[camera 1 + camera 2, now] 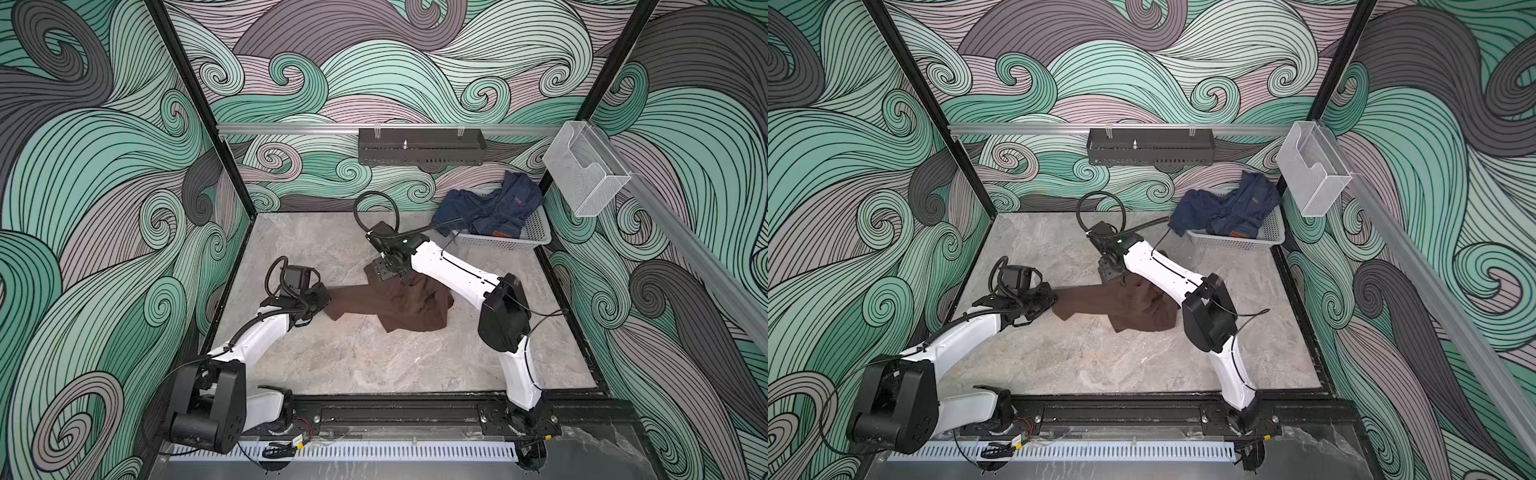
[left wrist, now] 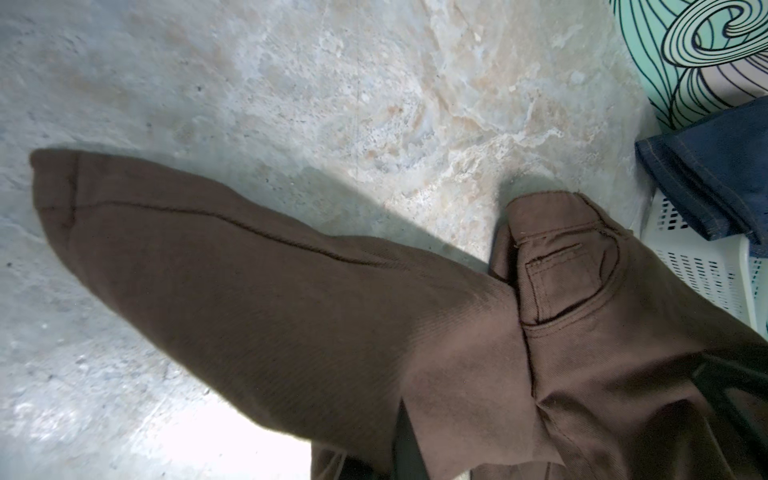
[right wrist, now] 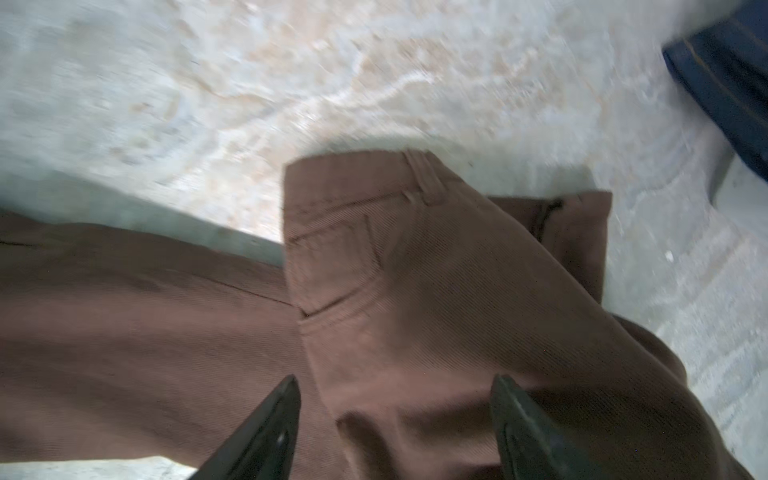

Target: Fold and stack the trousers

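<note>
My right gripper needs to take the trousers by the trousers' pocket (image 3: 334, 268) and pull away from my left gripper, because their waist lies folded back over their leg.
The dark brown trousers (image 1: 399, 305) (image 1: 1121, 307) lie crumpled in the middle of the table, with one leg stretched toward the left. My left gripper (image 1: 326, 300) (image 1: 1051, 301) is shut on that left end of the cloth. In the left wrist view the trousers (image 2: 332, 299) drape over the jaws, and only a dark strip of one finger (image 2: 409, 440) shows. My right gripper (image 1: 406, 281) (image 1: 1121, 279) hangs just over the bunched waist part. It (image 3: 397, 392) stands open in the right wrist view, fingers apart above the pocket area of the trousers (image 3: 415, 291).
A white basket (image 1: 536, 237) (image 1: 1273, 232) at the back right holds dark blue denim garments (image 1: 490, 208); one denim leg hangs over its rim (image 2: 715, 174). A dark rack (image 1: 422, 147) hangs on the back wall, a clear holder (image 1: 582, 170) on the right rail.
</note>
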Controlling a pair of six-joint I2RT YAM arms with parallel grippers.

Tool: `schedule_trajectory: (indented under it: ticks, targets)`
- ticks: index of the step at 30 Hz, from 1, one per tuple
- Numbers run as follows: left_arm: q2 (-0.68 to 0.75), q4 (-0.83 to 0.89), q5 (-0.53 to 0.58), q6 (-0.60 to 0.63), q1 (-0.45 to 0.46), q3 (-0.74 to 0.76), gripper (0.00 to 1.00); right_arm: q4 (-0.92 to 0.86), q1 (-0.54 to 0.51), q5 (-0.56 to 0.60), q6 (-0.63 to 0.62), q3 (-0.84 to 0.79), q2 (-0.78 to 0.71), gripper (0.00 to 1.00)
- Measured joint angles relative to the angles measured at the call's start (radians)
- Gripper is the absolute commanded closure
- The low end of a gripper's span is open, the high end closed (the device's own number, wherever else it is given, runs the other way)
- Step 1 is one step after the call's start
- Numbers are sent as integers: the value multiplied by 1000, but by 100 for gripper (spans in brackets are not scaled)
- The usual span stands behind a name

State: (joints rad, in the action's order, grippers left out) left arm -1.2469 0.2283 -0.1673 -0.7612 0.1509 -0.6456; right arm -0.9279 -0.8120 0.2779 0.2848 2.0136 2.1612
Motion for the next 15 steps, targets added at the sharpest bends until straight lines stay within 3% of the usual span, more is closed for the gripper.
schedule_trajectory:
  ticks: [4,8,12,15]
  targets:
    - [30,15,-2,7,-12,10,100,-23,-32,-10,-7,85,84,48]
    - [50,31,-2,12,-26,13,100,-45,-40,-28,-12,118,171,47]
    - [64,43,-2,13,-32,13,100,-64,-39,-41,-18,142,243,27]
    - [75,50,-3,13,-33,14,100,-83,-39,-42,-19,181,277,23]
